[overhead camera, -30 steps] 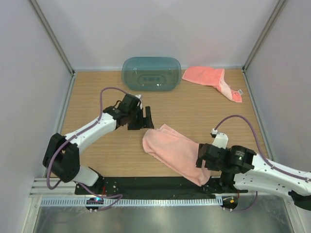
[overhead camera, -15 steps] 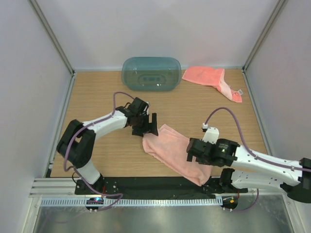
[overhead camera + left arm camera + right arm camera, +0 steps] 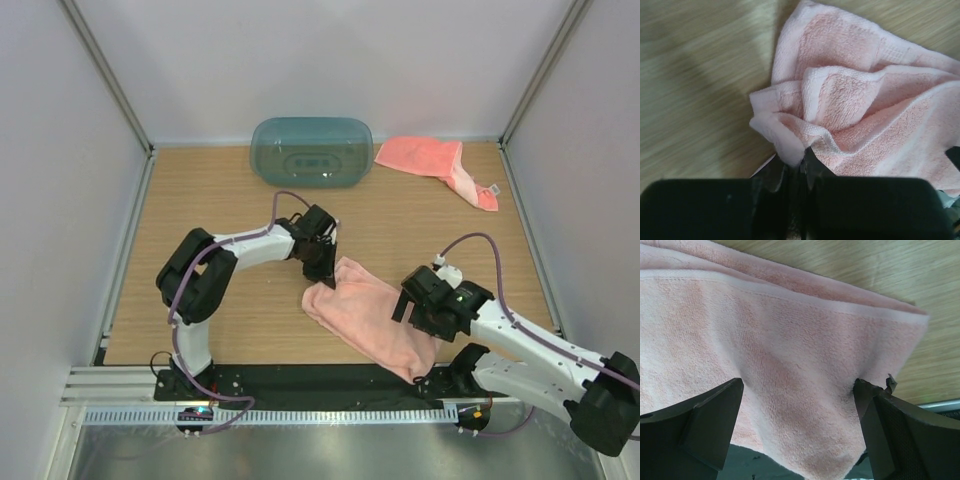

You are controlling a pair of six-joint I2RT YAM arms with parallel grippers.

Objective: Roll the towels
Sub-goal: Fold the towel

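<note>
The towel lies at a slant with its near end over the black strip. My grippers should pull it square before my left gripper takes the towel's bunched end's corner (image 3: 766, 124).
A salmon-pink towel (image 3: 365, 315) lies crumpled diagonally near the front edge of the table, its near end hanging over the black base strip. My left gripper (image 3: 325, 268) is shut on the towel's far left corner; in the left wrist view a bunched fold of the towel (image 3: 865, 100) is pinched between the closed fingertips of the gripper (image 3: 797, 167). My right gripper (image 3: 415, 305) stands open over the towel's near right part; its fingers (image 3: 715, 415) straddle the cloth (image 3: 790, 350) wide apart without closing. A second towel (image 3: 435, 165) with a white tag lies at the back right.
A translucent teal oval tub (image 3: 310, 152) stands upright at the back centre, against the wall. The table's front edge with its black strip (image 3: 300, 378) runs just below the near towel. White side walls close in the table on left and right.
My left gripper has moved right to the towel's far corner and shut on it. My right gripper has moved left and up along the towel and opened wider.
</note>
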